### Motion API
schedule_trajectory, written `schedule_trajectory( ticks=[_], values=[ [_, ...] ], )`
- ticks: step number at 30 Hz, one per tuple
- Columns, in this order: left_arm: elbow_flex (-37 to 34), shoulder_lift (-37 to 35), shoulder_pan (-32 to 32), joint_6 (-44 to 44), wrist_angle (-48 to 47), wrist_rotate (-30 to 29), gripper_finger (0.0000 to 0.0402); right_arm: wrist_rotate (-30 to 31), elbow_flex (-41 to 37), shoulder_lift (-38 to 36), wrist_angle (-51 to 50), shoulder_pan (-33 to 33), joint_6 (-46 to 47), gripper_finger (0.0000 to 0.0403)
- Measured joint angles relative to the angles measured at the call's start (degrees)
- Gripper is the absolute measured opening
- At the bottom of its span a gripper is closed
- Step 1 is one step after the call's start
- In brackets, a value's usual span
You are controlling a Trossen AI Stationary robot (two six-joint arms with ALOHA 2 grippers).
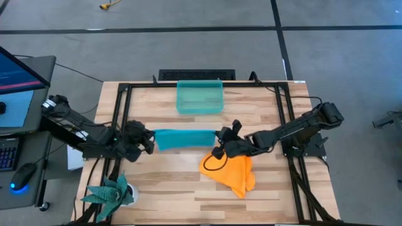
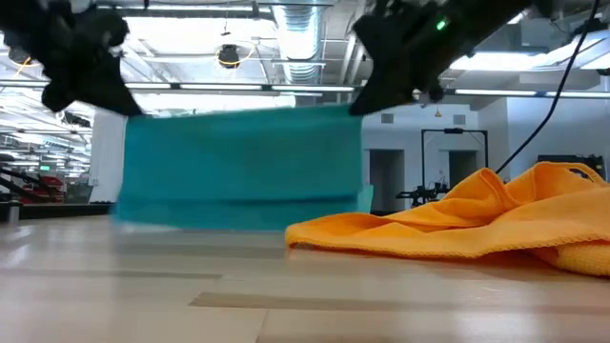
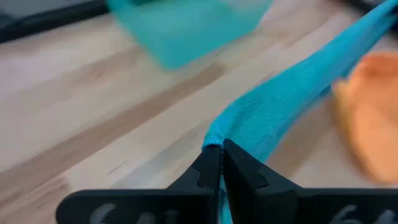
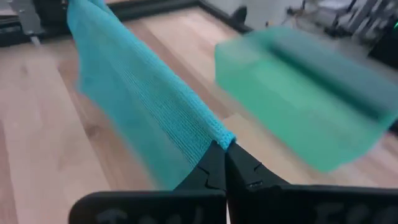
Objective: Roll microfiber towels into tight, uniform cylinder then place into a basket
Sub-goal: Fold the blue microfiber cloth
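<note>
My left gripper has the teal-blue towel, which hangs above the table's middle now. It will let go of it on the wood [image 1: 178, 138] [image 3: 255, 134] between the basket and the orange-yellow towel.
The teal-blue microfiber towel [image 1: 185, 139] is stretched between my two grippers above the middle of the table and hangs like a curtain [image 2: 238, 167]. My left gripper [image 1: 151, 139] is shut on its left end and my right gripper [image 1: 220, 137] on its right end. The orange-yellow towel [image 1: 231, 172] lies crumpled on the table, nearer the front edge, below my right gripper. The translucent teal-green basket [image 1: 200, 97] stands at the far middle of the table. My left gripper pinches the teal towel's upper left corner [image 3: 214, 138] between its two fingertips, slanting down from the table's left. The cloth runs away from the fingers in a drawn band toward the other gripper. My right gripper pinches the teal towel's upper right corner [image 4: 221, 134] between its two fingertips, slanting down from the table's right. The top edge is drawn straight between the grippers. The cloth hangs below it, its lower edge [image 2: 238, 221] near the table; whether it touches, I cannot tell.
A green spiky plant in a white pot [image 1: 113, 191] stands at the near left corner. A black frame [image 1: 125, 88] runs around the table's far and side edges. Bare wood lies between the hanging towel and the basket, and along the near edge.
</note>
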Motion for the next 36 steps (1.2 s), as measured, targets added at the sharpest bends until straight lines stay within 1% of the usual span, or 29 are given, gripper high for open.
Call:
schedule_trajectory(
  ticks=[2,4,7,10,16,21,24,27,29,32,36],
  values=[
    [-1.22,2.18,1.60,0.39,2.27,0.86,0.0000,-2.04,-0.23,1.93,-0.19,-1.12,0.10,0.0008],
    [-1.87,3.98,3.35,1.49,2.75,1.59,0.0000,-2.44,-0.13,4.32,1.66,-1.93,0.11,0.0008],
    [-1.64,5.75,4.77,2.82,3.07,1.88,0.0000,-2.29,-0.20,6.90,2.30,-2.57,0.10,0.0008],
    [-0.64,5.85,4.91,5.05,2.27,2.04,0.0000,-1.92,0.63,7.46,2.81,-2.20,-0.21,0.0008],
    [4.20,5.59,1.82,9.57,1.82,2.90,0.0000,-1.73,4.48,6.79,2.49,1.96,-4.16,0.0008],
    [8.47,5.59,-3.33,10.56,1.96,7.00,0.0000,-1.32,8.43,6.79,1.34,7.19,-4.40,0.0008],
    [9.57,5.59,-6.80,8.06,2.09,7.46,0.0000,-0.19,9.13,6.76,1.14,9.51,-4.40,0.0008],
    [8.74,5.95,-7.88,2.94,0.04,5.86,0.0000,3.82,9.16,7.16,-0.34,8.99,-3.16,0.0008],
    [6.89,6.82,-6.94,-1.55,-2.73,3.76,0.0000,4.60,9.19,8.38,-2.62,6.82,0.07,0.0008],
    [3.73,8.82,-4.21,-7.52,-4.43,3.36,0.0000,4.35,9.11,11.98,-4.10,3.53,3.98,0.0008],
    [0.61,11.53,-0.21,-10.16,-4.40,3.15,0.0000,1.92,9.13,16.22,-2.29,0.01,4.60,0.0008]
  ],
)
